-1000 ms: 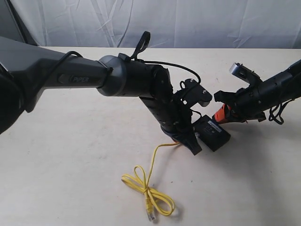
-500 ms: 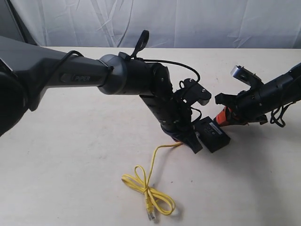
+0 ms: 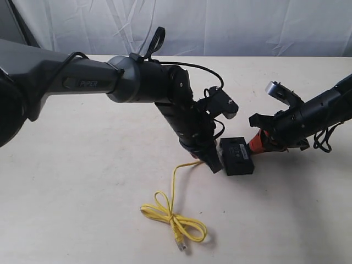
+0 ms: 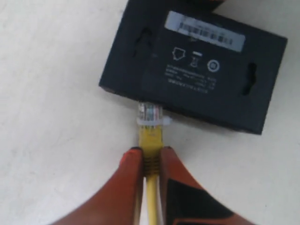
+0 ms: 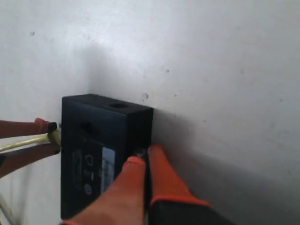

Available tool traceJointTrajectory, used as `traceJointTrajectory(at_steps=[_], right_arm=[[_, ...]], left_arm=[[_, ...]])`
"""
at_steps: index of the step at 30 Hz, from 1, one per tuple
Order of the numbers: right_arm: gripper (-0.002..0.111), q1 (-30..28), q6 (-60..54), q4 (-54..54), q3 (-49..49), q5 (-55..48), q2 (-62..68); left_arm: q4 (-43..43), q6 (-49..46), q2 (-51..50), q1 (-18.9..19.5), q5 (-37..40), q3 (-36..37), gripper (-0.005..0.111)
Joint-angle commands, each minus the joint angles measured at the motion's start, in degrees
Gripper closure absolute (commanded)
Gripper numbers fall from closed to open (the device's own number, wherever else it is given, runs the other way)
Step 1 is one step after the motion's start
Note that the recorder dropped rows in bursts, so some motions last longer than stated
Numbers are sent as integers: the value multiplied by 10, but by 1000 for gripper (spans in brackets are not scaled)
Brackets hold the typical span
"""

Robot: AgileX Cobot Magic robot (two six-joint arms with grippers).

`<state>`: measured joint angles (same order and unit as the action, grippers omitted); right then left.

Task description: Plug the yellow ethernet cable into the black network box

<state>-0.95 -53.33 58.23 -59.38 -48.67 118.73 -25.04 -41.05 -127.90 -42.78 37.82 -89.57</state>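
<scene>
The robot's left gripper needs to release the yellow ethernet cable on the table point(image 3: 204, 164) just short of the black network box. The cable's tip now meets the box's side.
The black network box point(image 4: 201, 79) lies flat on the table with its white label point(image 4: 206, 30) up. My left gripper point(image 4: 150, 151) is shut on the yellow ethernet cable point(image 4: 150, 140) just behind its clear plug point(image 4: 150, 115). The plug's tip meets the box's side; how deep it sits I cannot tell. Behind the gripper the cable trails into a looped knot point(image 3: 173, 219), and the free plug point(image 3: 180, 245) lies near the front edge. My right gripper point(image 5: 144, 154) is shut, its orange tips pressed against the opposite side of the box point(image 5: 89, 154). In the exterior view the box point(image 3: 236, 156) sits between the left gripper point(image 3: 212, 164) and the right gripper point(image 3: 254, 144).
The pale table point(image 3: 82, 192) carries nothing else. A white cloth backdrop point(image 3: 220, 27) hangs behind the far edge. The thick left arm point(image 3: 137, 85) spans the left half of the scene, with black arm cables point(image 3: 192, 69) looping above it.
Both grippers and the box between them have shifted left, and the box has turned slightly. The yellow loop on the table slid a little with the pull.
</scene>
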Motion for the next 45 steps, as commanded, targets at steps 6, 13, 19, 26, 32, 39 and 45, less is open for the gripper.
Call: traceJointTrajectory(at_steps=[6, 13, 19, 26, 32, 39, 45], right_arm=[[109, 4, -13, 14, 3, 2, 1], [109, 4, -13, 16, 3, 0, 1], [109, 4, -13, 16, 3, 0, 1], [109, 4, -13, 17, 3, 0, 1], [109, 4, -13, 17, 3, 0, 1], [109, 4, -13, 17, 3, 0, 1], [109, 4, -15, 17, 3, 0, 1]], left_arm=[[-23, -61, 7, -2, 11, -6, 107], [-8, -49, 7, 0, 47, -6, 107], [-8, -40, 7, 0, 50, -6, 107], [4, 1, 7, 20, 93, -28, 107], [35, 1, 6, 21, 118, -38, 107], [34, 1, -4, 23, 154, -38, 107], [31, 1, -8, 23, 200, -38, 107]])
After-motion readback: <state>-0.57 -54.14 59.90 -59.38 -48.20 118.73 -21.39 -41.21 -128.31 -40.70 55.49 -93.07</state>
